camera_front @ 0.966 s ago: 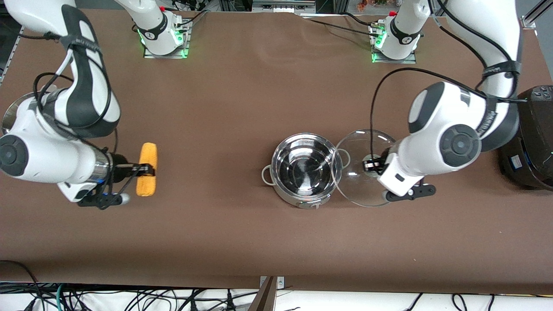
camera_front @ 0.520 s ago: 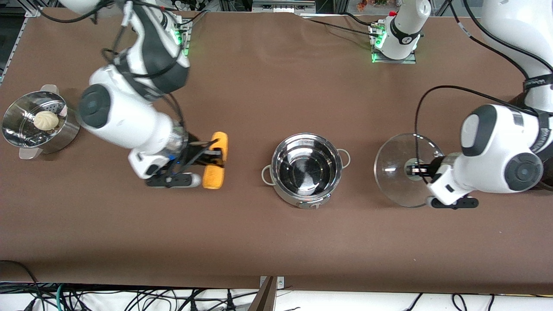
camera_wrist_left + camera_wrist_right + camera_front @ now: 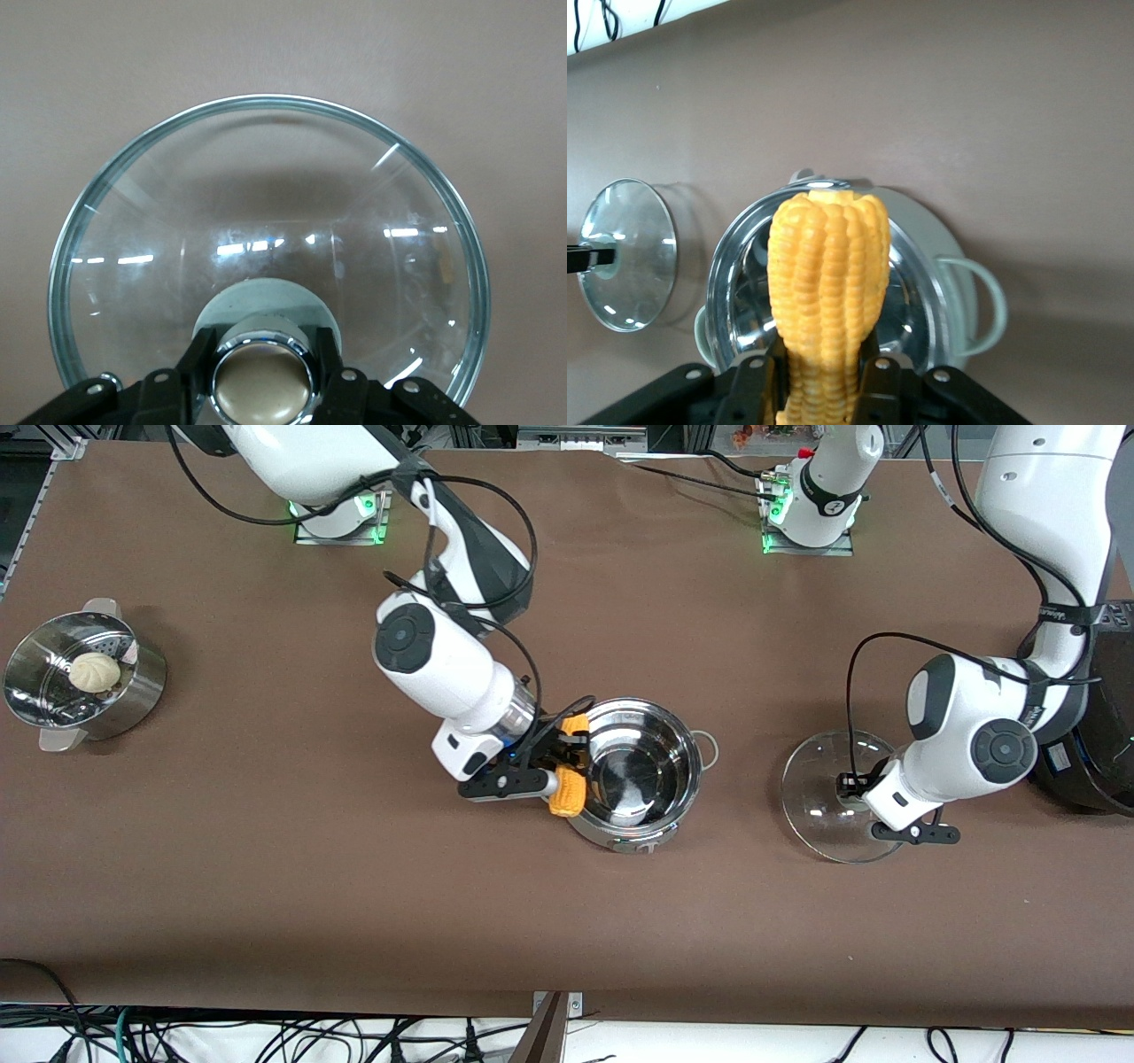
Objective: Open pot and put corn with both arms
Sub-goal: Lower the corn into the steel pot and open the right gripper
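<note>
Next, my right gripper lets go of the yellow corn on the shiny bottom inside the open steel pot (image 3: 632, 793) (image 3: 836, 258).
The open steel pot (image 3: 633, 779) stands mid-table with no lid on it; it also shows in the right wrist view (image 3: 912, 266). My right gripper (image 3: 571, 760) is shut on the yellow corn (image 3: 568, 784) and holds it over the pot's rim on the right arm's side. The corn fills the right wrist view (image 3: 826, 283) between the fingers. My left gripper (image 3: 849, 786) is shut on the knob (image 3: 263, 382) of the clear glass lid (image 3: 828, 797), held low over the table beside the pot, toward the left arm's end. The lid (image 3: 266, 239) shows in the left wrist view.
A perforated steel steamer (image 3: 80, 682) with a white bun (image 3: 94, 670) stands at the right arm's end. A large black cooker (image 3: 1103, 726) stands at the left arm's end, close to the left arm's wrist.
My right gripper has carried the corn from the right arm's end to the pot's rim. My left gripper has moved the lid away from the pot toward the left arm's end and lowered it.
</note>
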You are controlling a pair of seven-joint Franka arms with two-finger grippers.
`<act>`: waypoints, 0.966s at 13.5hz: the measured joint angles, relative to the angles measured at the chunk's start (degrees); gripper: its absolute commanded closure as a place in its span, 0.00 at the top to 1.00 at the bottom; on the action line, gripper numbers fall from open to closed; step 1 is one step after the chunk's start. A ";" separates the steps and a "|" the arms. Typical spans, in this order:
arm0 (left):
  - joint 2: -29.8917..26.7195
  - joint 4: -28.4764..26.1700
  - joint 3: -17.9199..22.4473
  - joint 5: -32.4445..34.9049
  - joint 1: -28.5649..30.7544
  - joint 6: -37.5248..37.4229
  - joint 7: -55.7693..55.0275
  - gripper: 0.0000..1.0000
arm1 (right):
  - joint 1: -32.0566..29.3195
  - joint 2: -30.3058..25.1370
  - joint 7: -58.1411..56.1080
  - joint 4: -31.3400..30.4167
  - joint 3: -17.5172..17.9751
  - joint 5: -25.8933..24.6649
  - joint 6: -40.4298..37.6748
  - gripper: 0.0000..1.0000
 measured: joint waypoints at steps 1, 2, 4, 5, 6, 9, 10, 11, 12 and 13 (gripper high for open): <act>0.02 -1.28 0.00 0.00 0.95 1.54 1.23 0.00 | 0.75 1.05 0.09 0.03 0.00 0.00 1.58 0.29; 0.07 -1.95 0.00 0.00 2.02 2.58 2.46 0.00 | 1.47 2.21 0.14 0.07 0.00 0.00 3.24 0.29; 0.32 -2.46 -0.01 0.00 3.41 3.64 4.00 0.00 | 2.73 4.69 0.15 0.14 -0.01 0.00 6.47 0.30; 0.49 -2.77 -0.03 0.00 3.63 4.05 4.11 0.00 | 3.30 5.86 0.15 0.15 -0.01 0.00 7.87 0.29; 0.68 -3.24 -0.05 0.00 3.66 4.61 4.13 0.00 | 3.82 6.91 0.16 0.18 -0.01 0.00 9.01 0.30; 1.44 -4.11 -0.23 0.00 3.66 5.58 4.13 0.87 | 4.84 8.89 0.18 0.27 -0.01 0.00 10.27 0.51; 1.45 -4.11 -0.24 0.00 3.66 5.58 4.12 1.00 | 5.10 9.25 0.31 0.35 -0.02 0.00 10.29 0.87; 1.48 -4.12 -0.24 0.00 3.65 5.58 4.12 1.00 | 5.29 9.47 0.87 0.36 -0.02 0.00 10.30 1.00; 1.48 -4.11 -0.25 0.00 3.65 5.58 4.09 1.00 | 5.41 9.59 1.49 0.37 -0.02 -0.01 10.30 1.00; 1.48 -4.10 -0.25 0.00 3.66 5.58 4.06 1.00 | 5.42 9.62 1.60 0.38 -0.02 -0.03 10.30 1.00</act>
